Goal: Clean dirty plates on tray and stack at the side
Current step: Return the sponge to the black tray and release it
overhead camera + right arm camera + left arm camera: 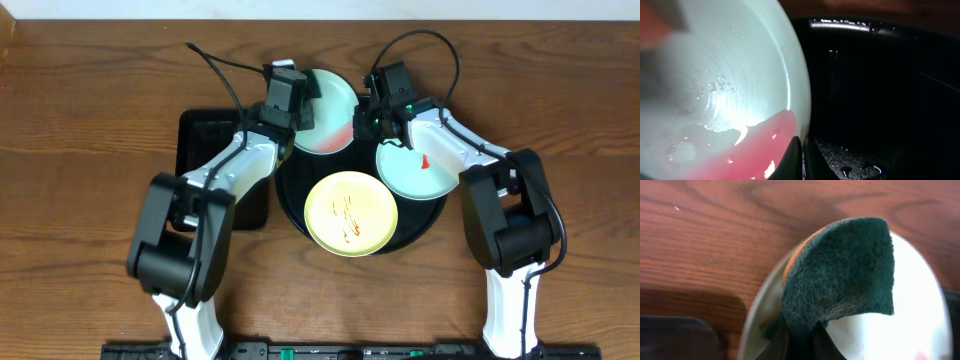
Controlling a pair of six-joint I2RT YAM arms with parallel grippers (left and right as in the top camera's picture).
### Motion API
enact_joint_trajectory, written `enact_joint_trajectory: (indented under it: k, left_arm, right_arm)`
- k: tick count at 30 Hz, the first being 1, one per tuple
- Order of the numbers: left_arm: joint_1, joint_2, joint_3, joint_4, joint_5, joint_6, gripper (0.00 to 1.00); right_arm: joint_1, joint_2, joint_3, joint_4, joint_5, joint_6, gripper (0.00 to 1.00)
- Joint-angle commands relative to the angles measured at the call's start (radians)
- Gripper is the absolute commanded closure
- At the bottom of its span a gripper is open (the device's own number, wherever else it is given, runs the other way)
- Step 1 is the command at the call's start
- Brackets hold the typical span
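The green sponge will go down from my left gripper in the middle of the smaller rectangular black tray [219, 183].
A round black tray [292, 195] holds three plates. The far mint-blue plate [336, 95] is tilted, with red liquid [340, 136] pooled at its low edge. My right gripper [368, 115] is shut on this plate's rim; the right wrist view shows the jaws [802, 150] pinching the plate [715, 85] beside pink liquid [750, 150]. My left gripper [303, 112] is shut on a dark green sponge [840, 275] held against the same plate [912, 305]. A second mint-blue plate [410, 170] has a red mark. A yellow plate [350, 212] has thin red streaks.
A smaller rectangular black tray [210, 140] lies left of the round tray, partly under my left arm. Brown wood-grain tabletop [90, 120] lies on both sides. The round tray's wet black floor shows in the right wrist view [880, 75].
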Motion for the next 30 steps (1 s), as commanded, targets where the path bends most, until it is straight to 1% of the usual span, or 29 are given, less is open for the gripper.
enact_joint_trajectory:
  k: [1,8,11,14,17,21,24,30]
  left_arm:
    - [0.003,-0.119,0.027,-0.031,-0.039,0.017,0.93]
    - [-0.001,-0.282,0.027,-0.156,-0.036,0.034,0.92]
    - [-0.001,-0.358,0.027,-0.256,-0.043,0.057,0.93]
    - [0.005,-0.423,0.027,-0.378,-0.086,0.058,0.93]
    - [0.019,-0.457,0.027,-0.499,-0.145,0.058,0.93]
    - [0.061,-0.468,0.027,-0.649,-0.152,0.057,0.93]
    - [0.096,-0.468,0.026,-0.705,-0.152,0.046,0.93]
    - [0.175,-0.48,0.026,-0.72,-0.14,0.046,0.93]
  right_arm:
    - [0.006,0.018,-0.005,-0.017,0.026,-0.026,0.99]
    - [0.006,0.018,-0.005,-0.018,0.026,-0.026,0.99]
    - [0.006,0.017,-0.005,-0.022,0.025,-0.026,0.99]
    - [0.006,0.008,-0.005,-0.03,0.025,-0.025,0.99]
    - [0.006,-0.011,-0.005,-0.037,0.025,-0.025,0.99]
    - [0.006,-0.057,-0.005,-0.052,0.029,-0.026,0.99]
    - [0.006,-0.086,-0.005,-0.06,0.04,-0.026,0.99]
    - [0.006,-0.146,-0.005,-0.071,0.085,-0.035,0.99]
